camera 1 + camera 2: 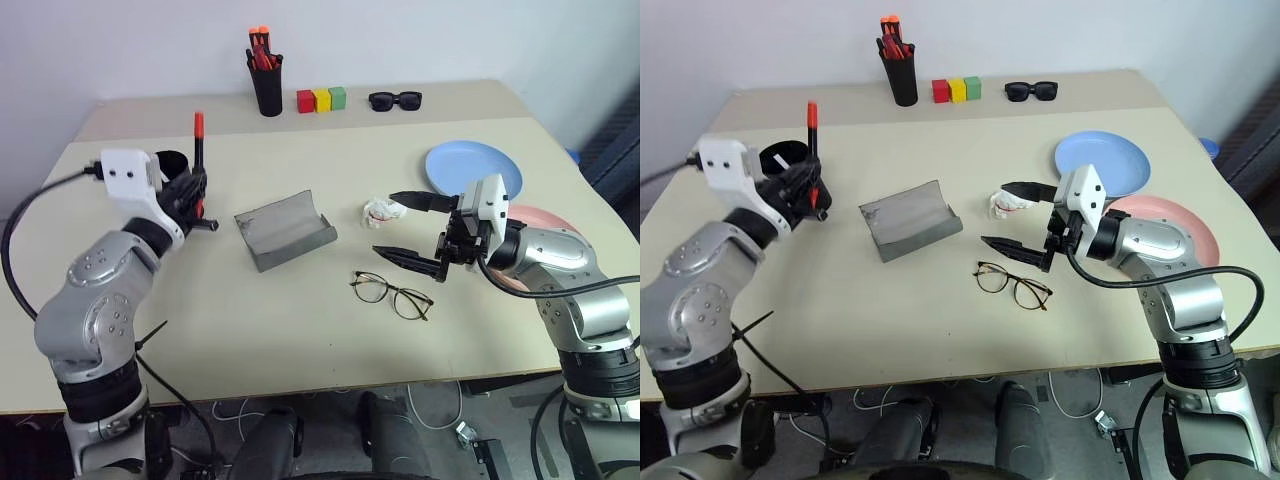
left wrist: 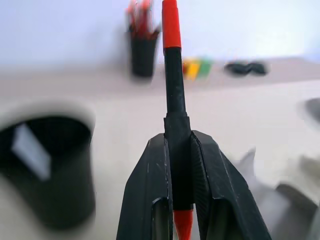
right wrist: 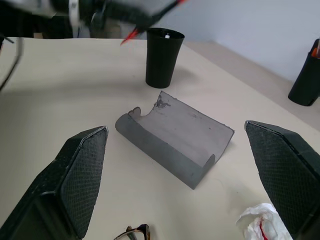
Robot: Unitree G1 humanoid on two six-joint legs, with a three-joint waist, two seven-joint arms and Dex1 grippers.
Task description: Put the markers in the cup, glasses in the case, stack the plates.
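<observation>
The robot's left gripper will let go of the red and black marker inside the black cup [image 1: 175, 164] [image 2: 57, 141], next to the white marker. The red and black marker is held upright beside the cup.
My left gripper [image 1: 196, 196] is shut on the red and black marker [image 1: 198, 138] and holds it upright, just right of the black cup [image 1: 170, 161]. A white patch shows inside the cup. The grey case [image 1: 285, 230] lies open at the table's middle. The wire-frame glasses [image 1: 392, 293] lie in front of it to the right. My right gripper [image 1: 385, 224] hangs open above the table just behind the glasses, pointing toward the case. The light blue plate [image 1: 472, 167] lies at the right. The pink plate [image 1: 535, 213] beside it is partly hidden by my right arm.
At the back stand a black pen pot [image 1: 267, 85] with orange-red pens, three coloured blocks [image 1: 321, 99] and black sunglasses [image 1: 395, 100]. A crumpled white wrapper [image 1: 383, 209] lies between the right gripper's fingers and the case.
</observation>
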